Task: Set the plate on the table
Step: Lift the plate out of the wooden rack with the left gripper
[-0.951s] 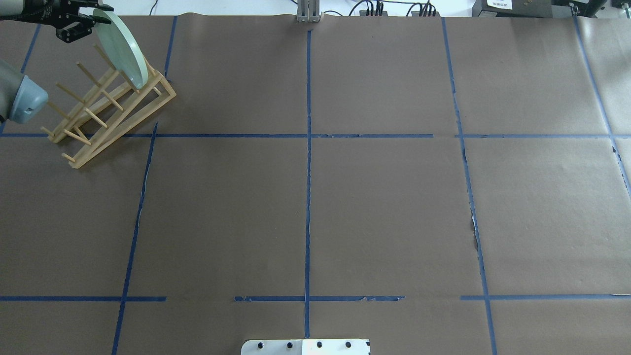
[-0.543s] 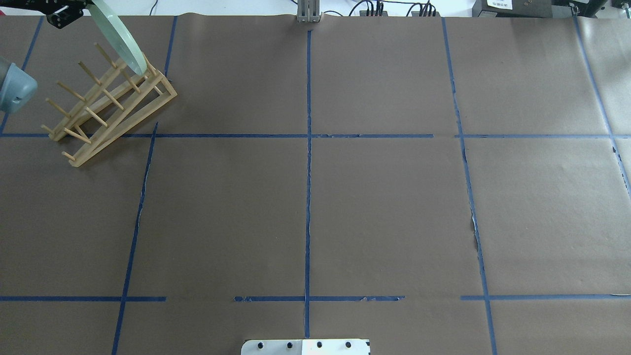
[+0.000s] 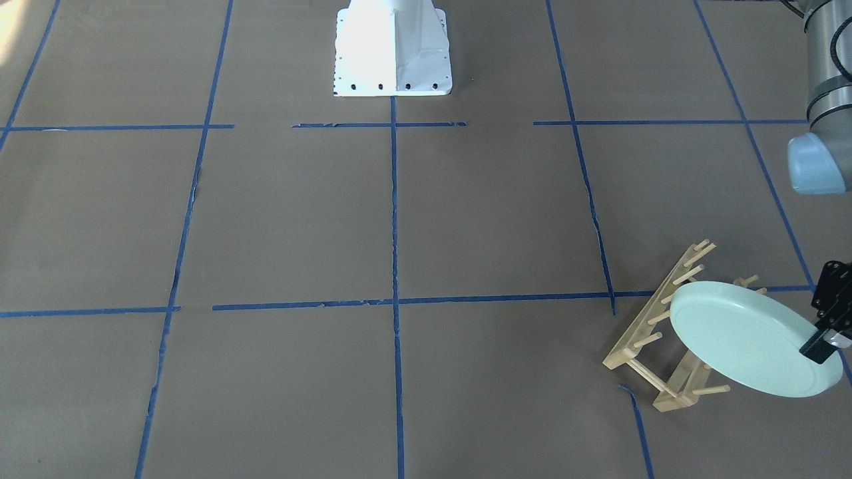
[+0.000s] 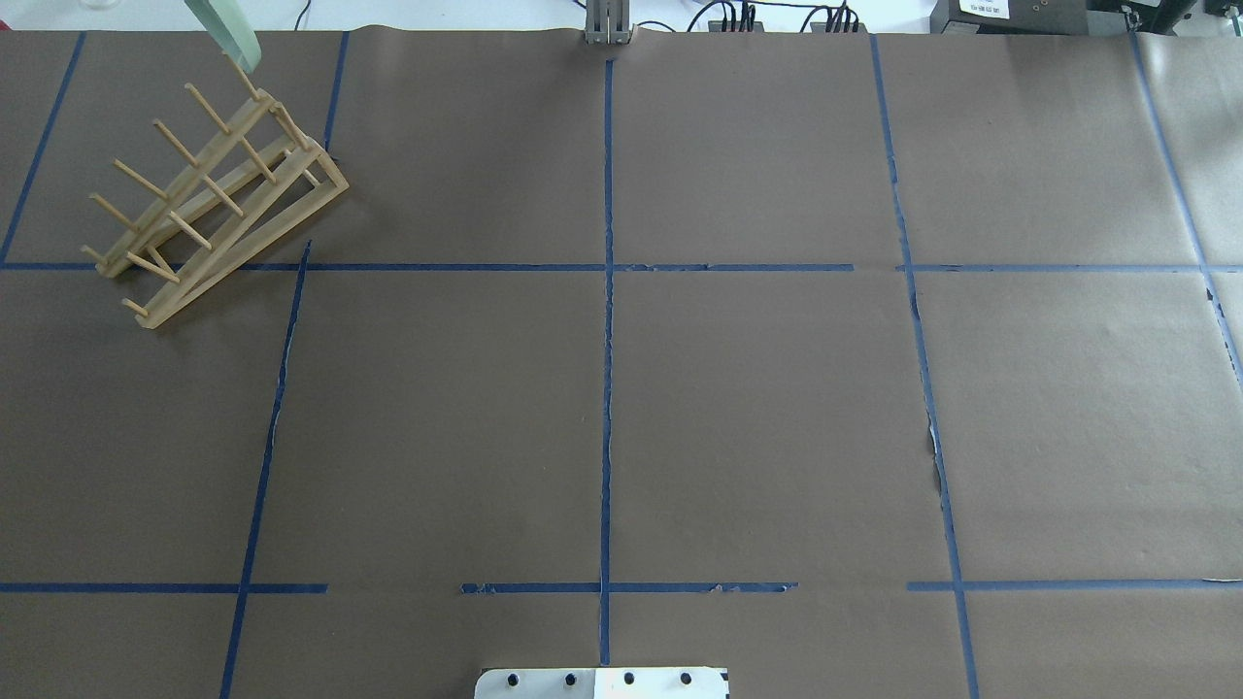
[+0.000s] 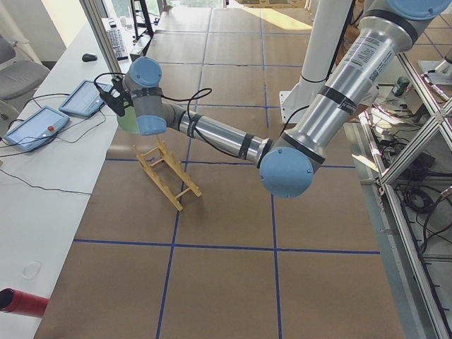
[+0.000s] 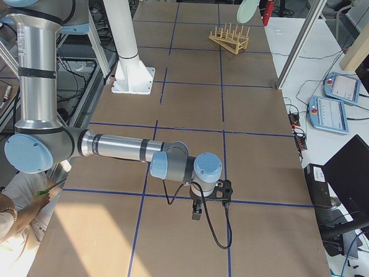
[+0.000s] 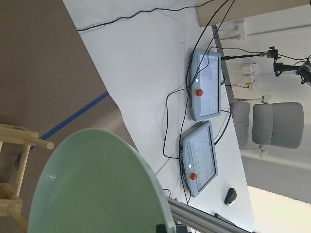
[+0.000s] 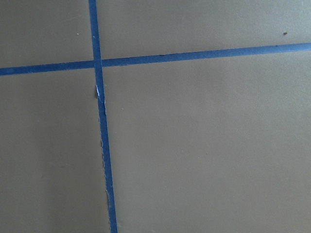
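Note:
Next, I set the plate mid-square inside the blue tape (image 3: 507,194) between the white robot base and wooden peg rack with my left gripper.
The pale mint-green plate (image 3: 745,336) hangs tilted in the air over the far end of the wooden peg rack (image 3: 655,326). My left gripper (image 3: 824,339) is shut on the plate's rim, at the table's edge. In the overhead view only the plate's lower edge (image 4: 225,31) shows, above the rack (image 4: 214,194). The left wrist view shows the plate's hollow face (image 7: 97,184). The brown-paper table (image 3: 466,219) lies below. My right gripper (image 6: 196,210) hangs high over the table (image 6: 190,98), far from the rack; I cannot tell whether it is open or shut.
The white robot base (image 3: 393,46) stands at the table's near edge. Two teach pendants (image 7: 204,92) with cables lie on the white bench beyond the rack. My left arm's elbow (image 3: 819,163) hangs over the table beside the rack.
The plate has risen out of the rack and moved toward the table's far edge. My left gripper and arm have left the overhead view. The rack stays put.

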Controlling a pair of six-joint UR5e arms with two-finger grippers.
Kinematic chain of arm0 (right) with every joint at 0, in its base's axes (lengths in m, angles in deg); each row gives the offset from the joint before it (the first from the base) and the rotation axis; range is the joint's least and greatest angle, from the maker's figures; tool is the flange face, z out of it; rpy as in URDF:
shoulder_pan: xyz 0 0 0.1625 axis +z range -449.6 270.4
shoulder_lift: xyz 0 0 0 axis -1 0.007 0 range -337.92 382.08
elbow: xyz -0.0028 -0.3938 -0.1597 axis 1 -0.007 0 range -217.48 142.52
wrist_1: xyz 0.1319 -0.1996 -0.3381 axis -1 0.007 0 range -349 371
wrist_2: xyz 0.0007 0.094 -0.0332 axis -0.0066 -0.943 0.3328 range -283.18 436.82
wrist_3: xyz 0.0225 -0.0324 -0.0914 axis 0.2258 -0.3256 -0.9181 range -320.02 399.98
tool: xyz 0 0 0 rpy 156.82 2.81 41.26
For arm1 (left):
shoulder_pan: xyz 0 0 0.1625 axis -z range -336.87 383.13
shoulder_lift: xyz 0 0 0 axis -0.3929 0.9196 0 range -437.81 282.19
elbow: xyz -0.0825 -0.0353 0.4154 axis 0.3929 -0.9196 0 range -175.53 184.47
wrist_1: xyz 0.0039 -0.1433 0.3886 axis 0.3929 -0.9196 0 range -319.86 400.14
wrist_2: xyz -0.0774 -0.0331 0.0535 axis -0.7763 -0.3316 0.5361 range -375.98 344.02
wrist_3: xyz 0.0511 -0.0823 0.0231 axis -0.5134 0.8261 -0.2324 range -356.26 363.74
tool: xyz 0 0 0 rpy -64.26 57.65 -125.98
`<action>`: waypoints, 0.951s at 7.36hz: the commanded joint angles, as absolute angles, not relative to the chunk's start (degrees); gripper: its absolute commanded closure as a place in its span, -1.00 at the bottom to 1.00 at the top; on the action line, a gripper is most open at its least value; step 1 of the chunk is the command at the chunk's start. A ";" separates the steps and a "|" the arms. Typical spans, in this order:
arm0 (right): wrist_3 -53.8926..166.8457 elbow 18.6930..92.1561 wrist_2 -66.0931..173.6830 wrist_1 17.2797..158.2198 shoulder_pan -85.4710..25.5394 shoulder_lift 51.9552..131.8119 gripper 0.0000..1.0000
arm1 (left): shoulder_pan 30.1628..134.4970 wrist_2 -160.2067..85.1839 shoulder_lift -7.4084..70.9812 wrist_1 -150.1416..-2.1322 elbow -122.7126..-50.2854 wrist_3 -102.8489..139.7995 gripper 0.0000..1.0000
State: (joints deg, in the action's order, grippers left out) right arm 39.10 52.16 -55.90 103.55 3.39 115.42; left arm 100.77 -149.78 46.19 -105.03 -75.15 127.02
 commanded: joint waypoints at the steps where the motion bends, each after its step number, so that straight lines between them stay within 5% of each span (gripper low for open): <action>1: 39.10 52.17 -55.90 103.55 3.39 115.42 -1.00 | 95.77 -149.93 50.85 -90.27 -80.05 121.30 1.00; 3: 39.10 52.17 -55.90 103.55 3.39 115.42 -1.00 | 87.17 -141.46 51.91 -71.22 -87.61 109.01 1.00; 7: 39.10 52.17 -55.90 103.55 3.39 115.42 -1.00 | 65.64 -121.05 58.77 -38.94 -88.17 97.29 1.00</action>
